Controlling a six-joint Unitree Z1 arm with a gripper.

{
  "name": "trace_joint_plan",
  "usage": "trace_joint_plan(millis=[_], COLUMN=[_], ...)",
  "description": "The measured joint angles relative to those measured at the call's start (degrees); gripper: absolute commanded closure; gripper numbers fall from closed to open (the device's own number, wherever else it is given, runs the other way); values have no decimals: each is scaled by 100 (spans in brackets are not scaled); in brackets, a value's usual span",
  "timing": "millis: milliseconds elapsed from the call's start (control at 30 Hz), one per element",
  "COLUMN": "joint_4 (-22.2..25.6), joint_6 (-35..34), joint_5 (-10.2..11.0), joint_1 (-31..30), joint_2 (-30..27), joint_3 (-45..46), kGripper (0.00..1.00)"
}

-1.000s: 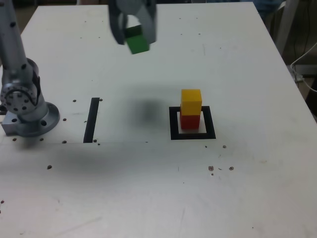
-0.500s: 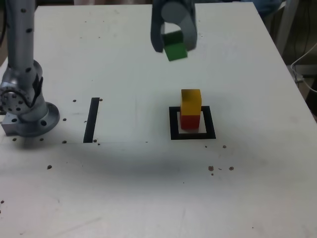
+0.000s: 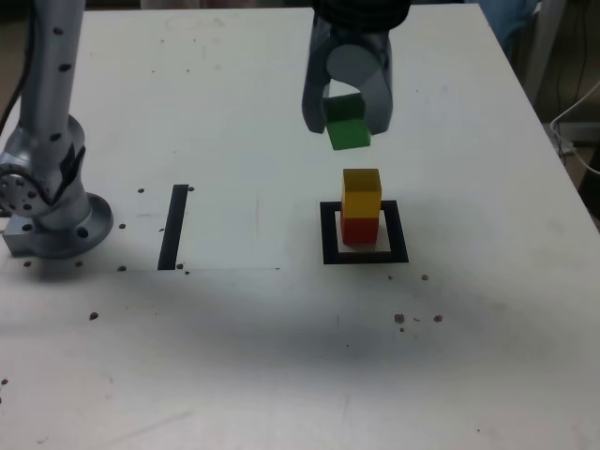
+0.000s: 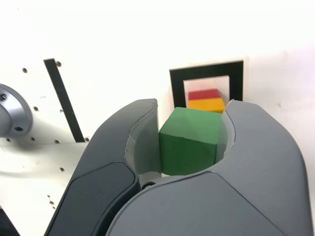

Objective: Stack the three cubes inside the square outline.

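My gripper will let go of the green cube on top of the yellow cube (image 3: 362, 178) (image 4: 208, 107), which is resting on the red cube.
My gripper (image 3: 345, 120) is shut on the green cube (image 3: 348, 132), which hangs in the air above and slightly behind the stack in the exterior view. The yellow cube (image 3: 362, 192) rests on the red cube (image 3: 359, 229) inside the black square outline (image 3: 365, 257). The wrist view shows the green cube (image 4: 191, 140) clamped between both grey fingers (image 4: 138, 142), with the yellow cube (image 4: 206, 104), the red cube (image 4: 204, 94) and the square outline (image 4: 206, 71) just beyond it.
The arm's grey base (image 3: 52, 211) stands at the exterior view's left. A straight black tape strip (image 3: 173, 226) lies between the base and the outline. Small dark specks and holes dot the white table (image 3: 281, 356).
The gripper has carried the green cube toward the exterior view's right and lower, from the far middle of the table to just above the yellow-on-red stack. The stack has not moved.
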Motion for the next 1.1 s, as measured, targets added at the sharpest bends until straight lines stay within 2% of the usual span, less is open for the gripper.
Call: trace_joint_plan(millis=[133, 367, 1100], joint_4=[1, 5, 55], joint_6=[-97, -288, -482], joint_5=[-79, -88, -188], joint_1=[-81, -157, -161], joint_2=[181, 316, 363], joint_3=[-157, -349, -71], kGripper=[86, 86, 86])
